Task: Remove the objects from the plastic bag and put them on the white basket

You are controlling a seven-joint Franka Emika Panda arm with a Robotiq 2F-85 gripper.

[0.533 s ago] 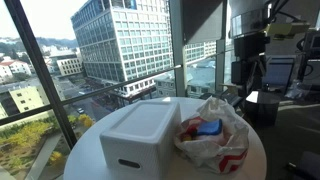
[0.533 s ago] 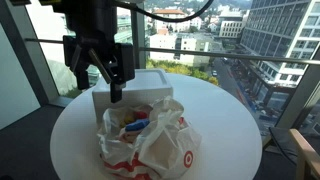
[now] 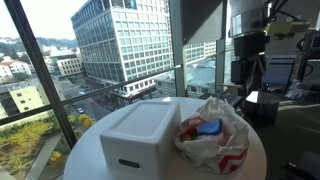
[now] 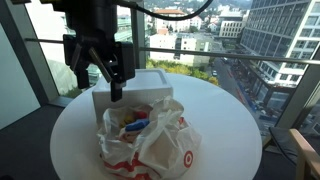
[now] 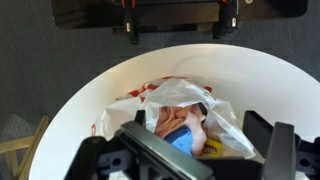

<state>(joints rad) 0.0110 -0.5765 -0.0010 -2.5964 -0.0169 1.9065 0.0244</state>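
Note:
Next, I reach into the opening of the white plastic bag with my gripper and close it on the blue object (image 3: pixel 209 128) (image 5: pixel 180 138) that lies against the orange-pink object.
A crumpled white plastic bag with red print (image 4: pixel 146 138) lies on the round white table, also seen in an exterior view (image 3: pixel 213 137) and in the wrist view (image 5: pixel 186 104). Its mouth is open and shows a blue object (image 5: pixel 186 143), an orange-pink object (image 5: pixel 178 122) and a yellow item (image 5: pixel 212 148). The blue object also shows in an exterior view (image 3: pixel 208 128). The white basket, a boxy white container (image 3: pixel 148 134), stands right beside the bag (image 4: pixel 150 88). My gripper (image 4: pixel 100 90) is open and empty, hanging above the basket and bag, apart from both (image 5: pixel 200 150).
The round white table (image 4: pixel 225 125) stands by tall windows with a railing and a city view behind. A dark chair back (image 4: pixel 305 150) is at the table's edge. Equipment and a monitor (image 3: pixel 278 72) stand behind the arm.

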